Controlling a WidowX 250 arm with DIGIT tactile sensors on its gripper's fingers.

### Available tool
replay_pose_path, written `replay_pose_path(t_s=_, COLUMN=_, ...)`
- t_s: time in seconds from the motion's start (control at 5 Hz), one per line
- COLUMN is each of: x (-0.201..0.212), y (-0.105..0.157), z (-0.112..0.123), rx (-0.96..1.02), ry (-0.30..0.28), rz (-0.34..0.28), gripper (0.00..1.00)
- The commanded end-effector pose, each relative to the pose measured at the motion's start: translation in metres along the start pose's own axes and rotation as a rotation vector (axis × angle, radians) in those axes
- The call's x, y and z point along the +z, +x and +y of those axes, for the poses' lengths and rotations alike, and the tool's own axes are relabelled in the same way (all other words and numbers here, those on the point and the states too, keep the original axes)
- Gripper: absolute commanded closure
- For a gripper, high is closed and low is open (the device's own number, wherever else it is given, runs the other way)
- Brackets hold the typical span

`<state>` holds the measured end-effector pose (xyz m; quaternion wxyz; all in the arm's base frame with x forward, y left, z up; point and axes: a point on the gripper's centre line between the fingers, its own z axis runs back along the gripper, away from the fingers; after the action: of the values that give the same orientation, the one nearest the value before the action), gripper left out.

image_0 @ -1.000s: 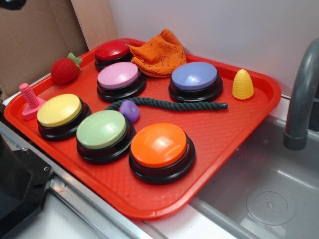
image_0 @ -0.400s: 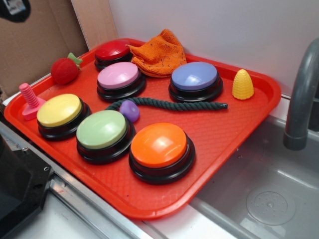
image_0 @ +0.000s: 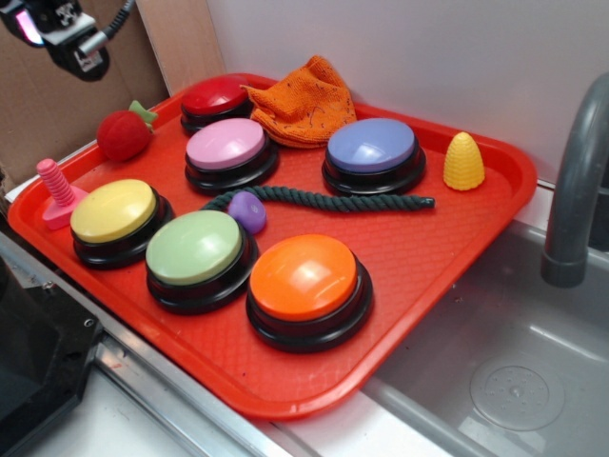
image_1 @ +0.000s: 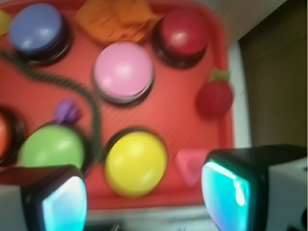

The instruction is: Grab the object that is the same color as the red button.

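The red body of the strawberry (image_0: 122,137) (image_1: 213,102), below its green stem, matches the color of the red button, so I will close my gripper on it.
A small fuzzy red strawberry, the object (image_0: 124,133) (image_1: 215,97), lies with its green stem on the red tray (image_0: 419,257) at the back left. The red button (image_0: 215,99) (image_1: 182,32) stands just right of it, beside the orange cloth (image_0: 304,100). My gripper (image_0: 59,33) hangs high at the exterior view's top left corner, above and left of the strawberry. In the blurred wrist view the gripper (image_1: 144,202) is open, its two fingertips wide apart with nothing between them, over the tray's near edge by the yellow button (image_1: 135,162).
On the tray also stand pink (image_0: 226,148), blue (image_0: 373,150), yellow (image_0: 114,214), green (image_0: 196,252) and orange (image_0: 304,281) buttons, a pink bolt toy (image_0: 57,190), a dark rope (image_0: 333,200) with a purple piece (image_0: 247,211), and a yellow corn toy (image_0: 463,162). A sink (image_0: 514,381) and faucet (image_0: 576,181) are at right.
The gripper has come into the exterior view at the top left, lower and further right than before. Nothing on the tray has moved.
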<state>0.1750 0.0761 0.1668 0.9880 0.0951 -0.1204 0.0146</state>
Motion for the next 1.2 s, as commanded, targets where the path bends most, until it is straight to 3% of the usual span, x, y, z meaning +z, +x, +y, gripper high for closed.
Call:
replay_pose_path(t_s=0.0, x=-0.062, y=0.028, z=0.065, rx=0.032, ry=0.056, rz=0.029, gripper=0.0)
replay_pose_path(t_s=0.4, x=-0.113, y=0.026, z=0.077, rx=0.046, ry=0.124, rz=0.098, gripper=0.0)
replay_pose_path(t_s=0.6, x=-0.127, y=0.026, z=0.086, rx=0.066, ry=0.206, rz=0.17, gripper=0.0)
replay_pose_path(t_s=1.0, x=-0.149, y=0.029, z=0.083, rx=0.083, ry=0.195, rz=0.189, gripper=0.0)
